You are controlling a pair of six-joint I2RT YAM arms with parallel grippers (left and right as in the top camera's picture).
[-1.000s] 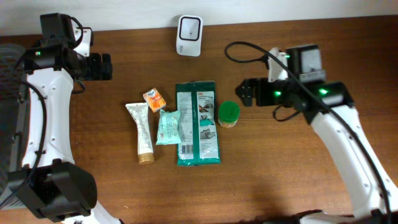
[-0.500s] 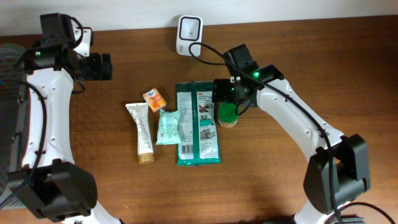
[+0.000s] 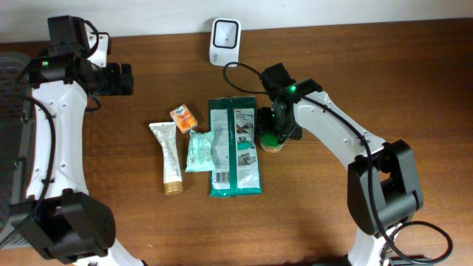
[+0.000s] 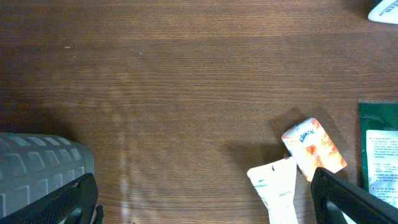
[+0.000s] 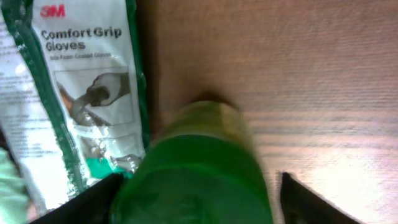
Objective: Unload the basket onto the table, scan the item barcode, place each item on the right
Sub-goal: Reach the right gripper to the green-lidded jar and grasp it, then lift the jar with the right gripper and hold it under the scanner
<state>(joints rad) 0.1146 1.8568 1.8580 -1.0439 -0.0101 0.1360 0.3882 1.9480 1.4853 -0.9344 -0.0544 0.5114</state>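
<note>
One finger of my right gripper is over the edge of the gloves pack. Next, I open, turn the fingers clear and grip the jar [image 3: 271,145] before scanning.
A small jar with a green lid [image 3: 272,137] stands on the table just right of the green gloves pack [image 3: 234,148]. My right gripper [image 3: 276,124] is down over the jar, its jaws on either side of it. In the right wrist view the green lid [image 5: 199,168] fills the space between the fingers. The left finger is at its edge and a narrow gap shows before the right finger [image 5: 305,199]. The white scanner [image 3: 225,41] sits at the table's back edge. My left gripper [image 3: 124,79] hangs open over bare wood at the far left, holding nothing.
Left of the gloves pack lie a teal packet [image 3: 199,150], a white tube [image 3: 170,159] and a small orange packet [image 3: 182,118]. A grey ribbed bin [image 4: 37,165] stands at the table's left edge. The right arm's black cable loops near the scanner.
My right arm swung left from the right side and came down over the green-lidded jar, and its jaws have narrowed around it. The left arm stayed still.
</note>
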